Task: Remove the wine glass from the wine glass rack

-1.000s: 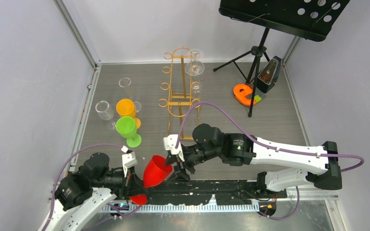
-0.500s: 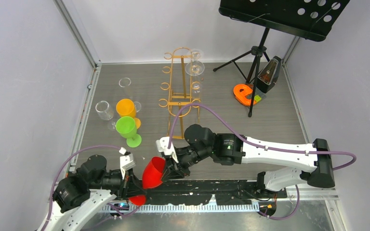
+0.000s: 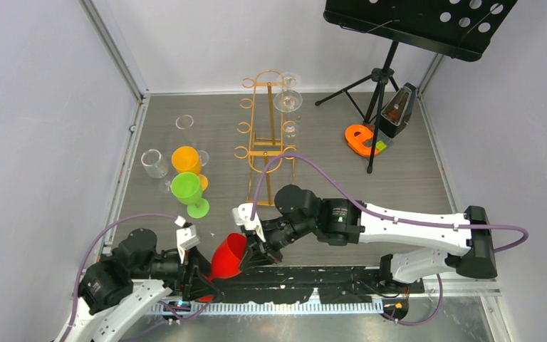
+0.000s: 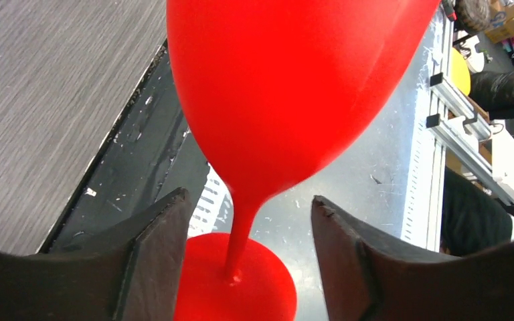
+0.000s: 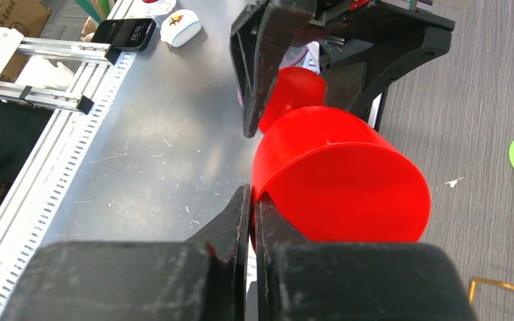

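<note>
I need to use my right gripper to set the red wine glass down on the table [image 3: 345,170], in the space between the gold rack and the music stand.
A red wine glass [image 3: 229,255] hangs tilted over the table's near edge, between my two arms. My right gripper [image 3: 254,244] is shut on its rim, one finger inside the bowl [image 5: 341,180] and one outside, where the right gripper [image 5: 251,194] pinches the thin wall. My left gripper [image 4: 251,200] is open, its fingers standing apart on either side of the red stem [image 4: 241,234] without touching it. The gold wine glass rack [image 3: 267,121] stands at the back middle, with a clear wine glass [image 3: 287,100] hanging at its upper right.
Green [image 3: 186,189], orange [image 3: 185,159] and clear glasses [image 3: 154,162] stand at the left. A black music stand [image 3: 381,78], a metronome [image 3: 399,110] and an orange object [image 3: 361,139] are at the back right. Metal rails run under the near edge.
My right gripper closed on the red glass's rim. My left gripper, shut on the stem before, has opened and let go. The glass shifted slightly left.
</note>
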You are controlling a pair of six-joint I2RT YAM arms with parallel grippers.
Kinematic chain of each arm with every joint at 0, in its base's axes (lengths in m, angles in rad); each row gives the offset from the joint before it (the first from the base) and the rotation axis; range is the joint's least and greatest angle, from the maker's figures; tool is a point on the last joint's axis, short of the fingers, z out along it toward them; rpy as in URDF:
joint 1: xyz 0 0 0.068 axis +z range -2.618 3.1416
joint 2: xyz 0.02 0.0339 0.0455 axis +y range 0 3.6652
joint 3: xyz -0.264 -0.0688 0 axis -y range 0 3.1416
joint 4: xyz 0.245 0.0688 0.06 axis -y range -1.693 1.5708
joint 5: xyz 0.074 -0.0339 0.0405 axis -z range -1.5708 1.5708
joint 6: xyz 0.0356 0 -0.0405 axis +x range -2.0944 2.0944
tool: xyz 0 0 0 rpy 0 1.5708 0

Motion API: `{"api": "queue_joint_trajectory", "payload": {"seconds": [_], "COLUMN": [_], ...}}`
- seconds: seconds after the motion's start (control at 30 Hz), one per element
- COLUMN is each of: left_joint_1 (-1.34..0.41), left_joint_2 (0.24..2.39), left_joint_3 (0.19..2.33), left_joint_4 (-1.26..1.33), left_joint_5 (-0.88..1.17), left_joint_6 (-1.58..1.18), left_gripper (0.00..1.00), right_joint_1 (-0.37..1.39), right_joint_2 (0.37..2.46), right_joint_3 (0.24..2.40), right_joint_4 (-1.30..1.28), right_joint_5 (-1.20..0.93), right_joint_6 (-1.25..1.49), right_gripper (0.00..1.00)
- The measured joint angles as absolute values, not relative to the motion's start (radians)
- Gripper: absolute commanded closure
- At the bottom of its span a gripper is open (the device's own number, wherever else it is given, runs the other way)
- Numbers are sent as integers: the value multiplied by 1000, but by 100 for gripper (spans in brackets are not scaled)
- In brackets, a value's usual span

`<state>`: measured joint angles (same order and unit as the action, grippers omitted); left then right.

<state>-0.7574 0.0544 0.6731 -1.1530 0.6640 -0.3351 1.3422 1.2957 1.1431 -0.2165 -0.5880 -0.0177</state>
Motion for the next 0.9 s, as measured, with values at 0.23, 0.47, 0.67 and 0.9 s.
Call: {"api": "queue_joint_trajectory", "payload": {"seconds": [0.23,0.47,0.67,0.9], "left_joint_1": [-757,-757,-757,-757], "left_joint_2": [93,94,94,94], "left_joint_3": [719,775,785,785], "left_joint_4": [-1119,-1061,-1018,-959], "left_joint_5": [648,498,364,299], "left_joint_6": [-356,-395,-422,-440], "left_gripper": [15,10,9,9], "right_joint_1": [1342,1342,1343,1342], "right_joint_2": [1205,1050,940,836], "right_joint_3": [1129,1096,1081,1104], "right_joint_4": [-288,-419,-596,-841], "right_joint_5": [-525,-433,-285,-14], "right_joint_6": [-26,-31,-14,106], "right_gripper": [94,94,94,94]}}
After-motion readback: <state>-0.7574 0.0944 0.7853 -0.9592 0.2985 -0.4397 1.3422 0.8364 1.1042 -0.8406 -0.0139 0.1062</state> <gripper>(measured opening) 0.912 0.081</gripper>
